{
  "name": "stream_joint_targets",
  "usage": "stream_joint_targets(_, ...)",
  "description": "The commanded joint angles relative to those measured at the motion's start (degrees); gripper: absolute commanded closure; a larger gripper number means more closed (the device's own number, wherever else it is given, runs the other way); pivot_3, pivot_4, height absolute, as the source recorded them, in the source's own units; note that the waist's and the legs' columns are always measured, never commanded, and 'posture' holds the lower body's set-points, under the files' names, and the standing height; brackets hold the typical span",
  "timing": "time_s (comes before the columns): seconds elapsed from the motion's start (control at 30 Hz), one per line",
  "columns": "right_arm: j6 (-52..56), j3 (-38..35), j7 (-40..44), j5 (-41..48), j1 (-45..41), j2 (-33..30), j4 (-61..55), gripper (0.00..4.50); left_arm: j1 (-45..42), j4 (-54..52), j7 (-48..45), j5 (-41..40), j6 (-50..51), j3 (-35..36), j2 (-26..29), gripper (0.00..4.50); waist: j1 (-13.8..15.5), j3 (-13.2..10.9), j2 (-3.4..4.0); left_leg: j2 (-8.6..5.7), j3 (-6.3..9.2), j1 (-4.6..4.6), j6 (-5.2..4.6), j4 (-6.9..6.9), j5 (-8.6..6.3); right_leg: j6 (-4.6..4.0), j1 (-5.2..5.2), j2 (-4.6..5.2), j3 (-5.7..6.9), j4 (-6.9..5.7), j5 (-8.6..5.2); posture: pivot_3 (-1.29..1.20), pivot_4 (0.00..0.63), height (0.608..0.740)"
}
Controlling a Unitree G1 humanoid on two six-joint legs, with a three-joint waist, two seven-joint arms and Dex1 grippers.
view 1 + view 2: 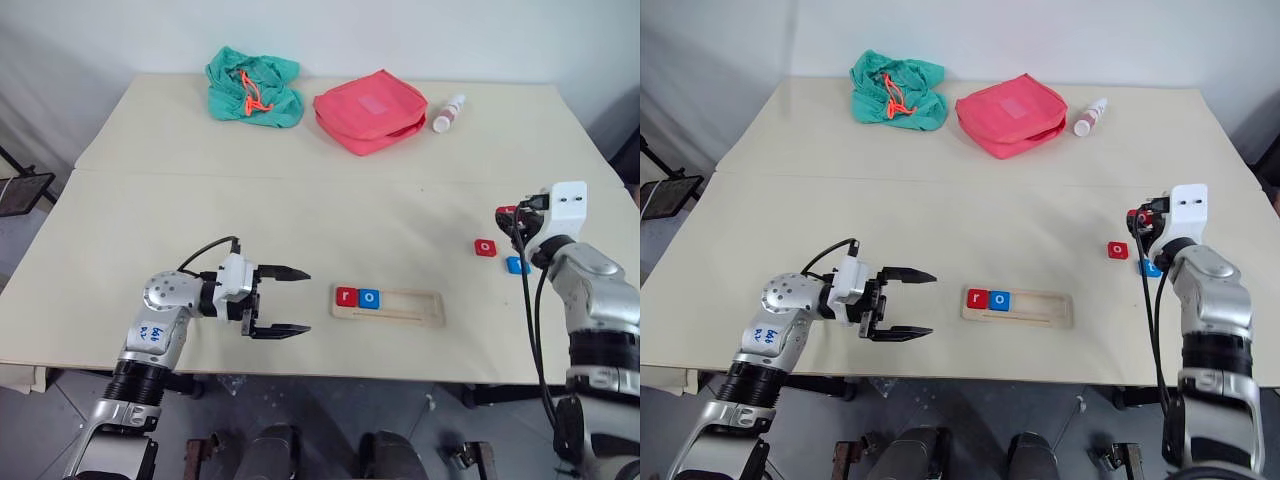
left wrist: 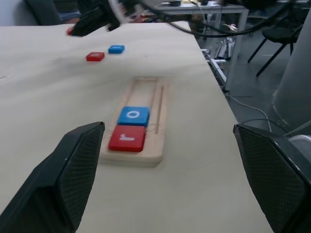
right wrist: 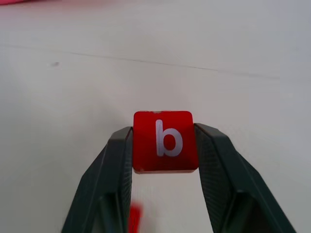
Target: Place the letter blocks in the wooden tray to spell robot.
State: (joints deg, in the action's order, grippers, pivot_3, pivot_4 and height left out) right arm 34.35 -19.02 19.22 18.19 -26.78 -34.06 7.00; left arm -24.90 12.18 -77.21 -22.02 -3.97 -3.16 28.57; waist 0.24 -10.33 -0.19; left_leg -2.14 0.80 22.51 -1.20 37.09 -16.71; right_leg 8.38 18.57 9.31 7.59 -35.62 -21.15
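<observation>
The red "b" block, which is held above the table now, will be set down by my right gripper on bare table (image 1: 479, 312) just past the empty end of the wooden tray.
The wooden tray (image 1: 410, 308) lies near the table's front edge. A red "r" block (image 1: 346, 296) and a blue "o" block (image 1: 369, 298) sit side by side at its left end. Just left of the tray, my left gripper (image 1: 305, 300) is open and level, pointing right at the tray's end. At the right, my right gripper (image 1: 510, 215) is shut on a red "b" block (image 3: 164, 141), held above the table. Below it on the table lie a red "o" block (image 1: 485, 247) and a blue block (image 1: 517, 265), the blue one partly hidden by my right arm.
At the back of the table lie a green cloth bag (image 1: 254, 88), a large red pouch (image 1: 370, 110) and a small white bottle (image 1: 449, 113). A seam (image 1: 300, 178) crosses the table from left to right.
</observation>
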Motion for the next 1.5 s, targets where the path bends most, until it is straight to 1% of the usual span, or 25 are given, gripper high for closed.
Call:
stream_joint_targets(0.03,14.19,-4.87,-5.78,6.73,8.5,3.09,-24.58,3.04,-1.56,2.86,-2.11,0.01,-3.05,0.46,0.32,0.0,0.27,0.0,0.0,0.0,-0.01,-0.01,0.0,0.0,0.0,0.0,0.0,0.0,0.0,0.0,0.0,0.0,0.15,0.74)
stream_joint_targets(0.1,21.64,-6.51,-9.04,9.88,13.88,6.01,-36.3,3.04,-2.66,5.22,-3.3,0.45,-4.99,0.12,0.08,0.0,0.62,0.0,0.0,0.04,0.06,-0.03,0.02,0.0,-0.01,0.0,0.0,-0.03,0.02,-0.05,0.0,0.0,0.15,0.74)
stream_joint_targets(0.17,27.16,-7.61,-12.48,11.74,16.86,9.55,-43.82,3.04,-3.7,7.5,-4.24,0.72,-6.78,0.02,-0.35,0.0,0.82,0.0,0.0,0.01,0.02,-0.04,0.02,0.0,-0.01,0.0,0.01,-0.02,-0.04,-0.05,0.0,0.0,0.15,0.74)
stream_joint_targets(0.23,30.83,-7.87,-14.88,12.75,19.74,12.42,-50.0,3.04,-4.87,9.78,-4.68,0.68,-8.19,0.31,-1.02,0.0,1.04,0.0,0.0,-0.02,-0.09,-0.06,0.01,0.04,-0.01,0.0,0.02,-0.01,-0.17,-0.03,0.0,0.0,0.15,0.74)
stream_joint_targets(0.37,34.87,-7.63,-18.1,12.92,23.94,16.72,-56.06,3.04,-6.92,13.95,-5.84,-0.32,-10.9,1.36,-2.47,0.0,1.09,0.0,0.0,-0.03,-0.09,-0.12,0.01,0.05,-0.01,0.0,0.01,-0.02,-0.21,-0.06,0.0,0.0,0.15,0.74)
stream_joint_targets(0.47,34.5,-5.9,-19.57,11.21,28.5,18.69,-57.46,3.04,-8.34,16.72,-7.21,-0.29,-11.69,1.36,-3.0,0.0,1.24,0.0,0.0,-0.06,0.06,-0.12,0.01,0.02,-0.01,0.0,0.02,-0.02,-0.17,-0.2,0.0,0.0,0.15,0.74)
stream_joint_targets(0.6,32.36,-4.58,-19.83,9.32,30.97,18.79,-56.13,3.04,-9.45,18.31,-8.64,-0.37,-12.21,1.32,-3.42,0.0,0.89,0.0,0.0,-0.1,-0.07,-0.14,0.01,0.01,-0.01,0.0,0.07,-0.02,-0.3,-0.23,0.0,0.0,0.15,0.74)
stream_joint_targets(0.87,28.27,-2.89,-18.15,7.12,31.25,18.31,-52.17,3.04,-9.1,17.26,-9.89,-0.77,-11.52,1.34,-3.48,0.0,0.72,0.0,0.0,-0.05,-0.12,-0.2,0.01,0.0,-0.01,0.0,0.07,-0.05,-0.35,-0.24,0.0,0.0,0.15,0.74)
stream_joint_targets(0.93,27.5,-2.7,-18.29,6.44,30.51,18.51,-50.79,2.3,-9.05,17.02,-9.88,-0.8,-11.52,1.27,-3.54,0.0,0.72,0.0,0.0,-0.05,-0.12,-0.19,0.01,0.01,-0.01,0.0,0.07,-0.05,-0.35,-0.24,0.0,0.0,0.15,0.74)
stream_joint_targets(1.07,25.48,-1.84,-17.62,5.4,30.26,18.18,-49.95,1.0,-9.08,16.24,-9.42,-0.84,-11.19,1.2,-3.76,0.0,0.82,0.0,0.0,-0.05,-0.1,-0.19,0.01,0.0,-0.01,0.0,0.07,-0.04,-0.35,-0.24,0.0,0.0,0.15,0.74)
stream_joint_targets(1.1,25.3,-2.11,-17.33,5.46,30.22,17.91,-50.17,0.93,-9.07,16.2,-9.27,-0.83,-11.17,1.28,-3.75,0.0,0.87,0.0,0.0,-0.05,-0.09,-0.19,0.01,0.0,-0.01,0.0,0.07,-0.04,-0.35,-0.24,0.0,0.0,0.15,0.74)
stream_joint_targets(1.13,25.22,-2.51,-16.53,6.03,30.25,17.49,-50.69,0.57,-9.01,16.14,-9.3,-0.88,-11.18,1.34,-3.74,0.0,0.91,0.0,0.0,-0.06,-0.1,-0.19,0.01,0.0,-0.01,0.0,0.07,-0.04,-0.35,-0.24,0.0,0.0,0.15,0.74)
stream_joint_targets(1.17,25.13,-2.82,-15.46,6.6,30.34,16.83,-51.26,0.49,-8.98,16.14,-9.29,-0.91,-11.18,1.39,-3.75,0.0,0.93,0.0,0.0,-0.06,-0.09,-0.19,0.01,0.01,-0.01,0.0,0.07,-0.04,-0.35,-0.24,0.0,0.0,0.15,0.74)
stream_joint_targets(1.2,25.05,-3.4,-13.65,7.52,30.35,15.54,-51.74,0.18,-8.97,16.16,-9.31,-0.99,-11.15,1.42,-3.81,0.0,0.93,0.0,0.0,-0.06,-0.1,-0.19,0.01,0.01,-0.01,0.0,0.06,-0.04,-0.35,-0.24,0.0,0.0,0.15,0.74)
stream_joint_targets(1.23,24.8,-3.98,-11.58,8.56,30.39,14.17,-51.97,0.03,-8.98,16.22,-9.37,-1.04,-11.17,1.42,-3.87,0.0,0.93,0.0,0.0,-0.06,-0.1,-0.19,0.01,0.01,-0.01,0.0,0.06,-0.04,-0.35,-0.24,0.0,0.0,0.15,0.74)
stream_joint_targets(1.3,22.78,-4.69,-6.52,9.85,30.84,10.17,-51.64,0.03,-9.12,16.59,-9.47,-1.13,-11.25,1.48,-3.98,0.0,0.95,0.0,0.0,-0.06,-0.11,-0.19,0.0,0.01,-0.01,0.0,0.06,-0.04,-0.36,-0.23,0.0,0.0,0.15,0.74)
stream_joint_targets(1.43,17.57,-6.55,7.31,12.51,32.0,-0.83,-46.66,0.03,-9.43,16.76,-9.48,-1.25,-11.08,1.34,-4.2,0.0,1.05,-0.01,-0.02,-0.06,-0.13,-0.19,-0.02,0.01,-0.02,0.0,0.03,-0.04,-0.34,-0.18,0.0,0.0,0.15,0.74)
stream_joint_targets(1.5,14.76,-6.47,12.18,12.94,32.59,-4.43,-44.13,0.03,-9.37,16.72,-9.69,-1.38,-11.03,1.36,-4.16,0.0,1.08,-0.02,-0.03,-0.05,-0.13,-0.19,-0.03,0.02,-0.03,0.01,-0.03,-0.05,-0.31,-0.13,0.0,0.0,0.15,0.74)
